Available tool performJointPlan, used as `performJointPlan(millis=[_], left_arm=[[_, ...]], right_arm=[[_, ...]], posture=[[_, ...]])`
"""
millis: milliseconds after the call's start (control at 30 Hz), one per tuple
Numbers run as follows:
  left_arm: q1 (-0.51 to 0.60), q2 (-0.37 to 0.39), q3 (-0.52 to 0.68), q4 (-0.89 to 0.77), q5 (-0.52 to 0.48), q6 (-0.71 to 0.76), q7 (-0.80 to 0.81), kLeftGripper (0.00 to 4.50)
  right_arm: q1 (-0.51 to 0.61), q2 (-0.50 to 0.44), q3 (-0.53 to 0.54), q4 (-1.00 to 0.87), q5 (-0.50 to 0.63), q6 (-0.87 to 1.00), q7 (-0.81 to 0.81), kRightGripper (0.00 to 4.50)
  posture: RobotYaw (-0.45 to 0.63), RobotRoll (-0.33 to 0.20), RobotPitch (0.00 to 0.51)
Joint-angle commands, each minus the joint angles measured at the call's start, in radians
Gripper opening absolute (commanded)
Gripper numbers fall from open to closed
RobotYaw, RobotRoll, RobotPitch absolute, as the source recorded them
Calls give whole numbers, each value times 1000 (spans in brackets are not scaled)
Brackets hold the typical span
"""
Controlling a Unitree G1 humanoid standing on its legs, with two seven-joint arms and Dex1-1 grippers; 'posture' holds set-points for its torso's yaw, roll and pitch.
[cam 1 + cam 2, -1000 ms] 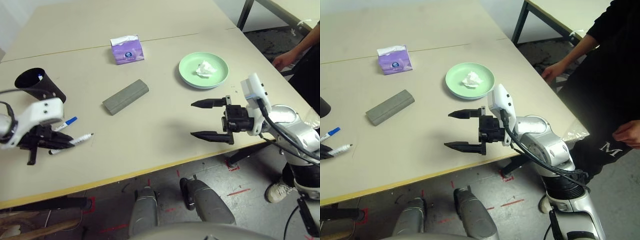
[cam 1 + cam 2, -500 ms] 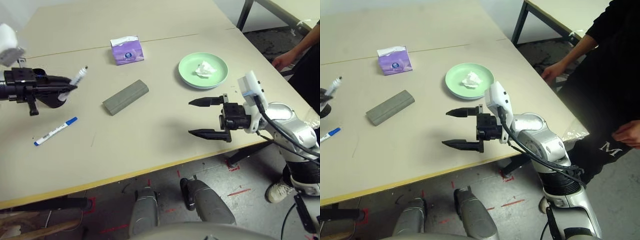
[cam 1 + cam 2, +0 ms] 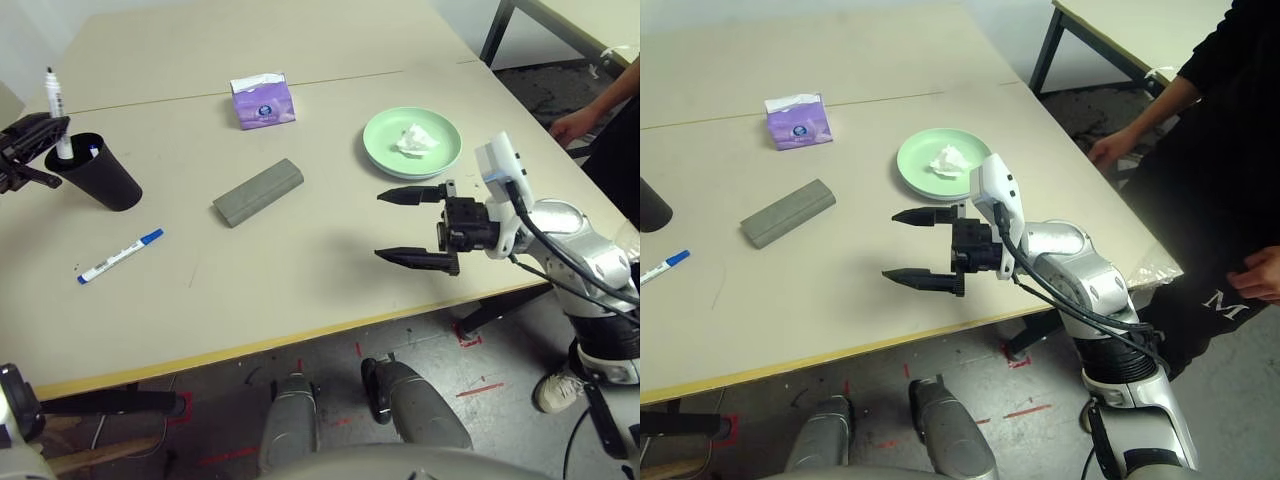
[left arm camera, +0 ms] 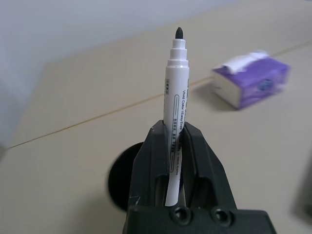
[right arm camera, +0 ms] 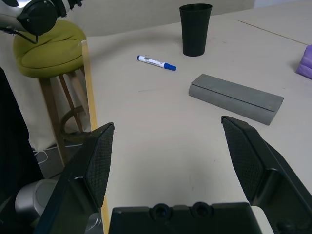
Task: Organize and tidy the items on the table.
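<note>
Next, my left gripper lets go of the white marker inside the black cup [image 3: 79, 155] [image 4: 130, 177], behind the blue-capped marker.
My left gripper [image 3: 38, 138] is shut on a white marker [image 3: 56, 108] with a black tip, held upright, its lower end at the mouth of the black cup [image 3: 95, 178]. In the left wrist view the fingers [image 4: 197, 146] clamp the marker [image 4: 175, 97] above the cup [image 4: 122, 183]. A blue-capped marker [image 3: 120, 257] lies on the table [image 3: 300, 290] in front of the cup. The grey glasses case [image 3: 258, 192] lies mid-table. A crumpled tissue [image 3: 413, 138] sits on the light-green plate [image 3: 385, 155]. My right gripper [image 3: 380, 225] hovers open, right of the case.
A purple tissue box [image 3: 263, 100] stands behind the case near the table's seam. A person in black [image 3: 1225, 150] stands at the right, one hand [image 3: 568, 122] near the table's corner. A stool with a green cushion [image 5: 48, 48] stands off the table's front edge.
My left gripper lifted the black-tipped marker off the table, carried it back to the cup and turned it upright. The blue-capped marker stayed. The right gripper barely moved; the camera shifted slightly.
</note>
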Motion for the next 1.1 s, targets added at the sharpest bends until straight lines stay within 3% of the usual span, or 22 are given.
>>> performJointPlan(millis=[33,467,1100], left_arm=[[-34,-15,6,69,21,-76,52,266],[-234,-69,-111,300,117,-205,137,266],[-202,-79,-122,346,138,-254,208,266]], right_arm=[[-3,1,-5,-12,2,12,-6,4500],[24,-10,-23,-61,14,40,-40,4500],[24,-21,-37,-70,14,55,-49,4500]], posture=[[-84,0,191],[-125,0,193],[-131,0,192]])
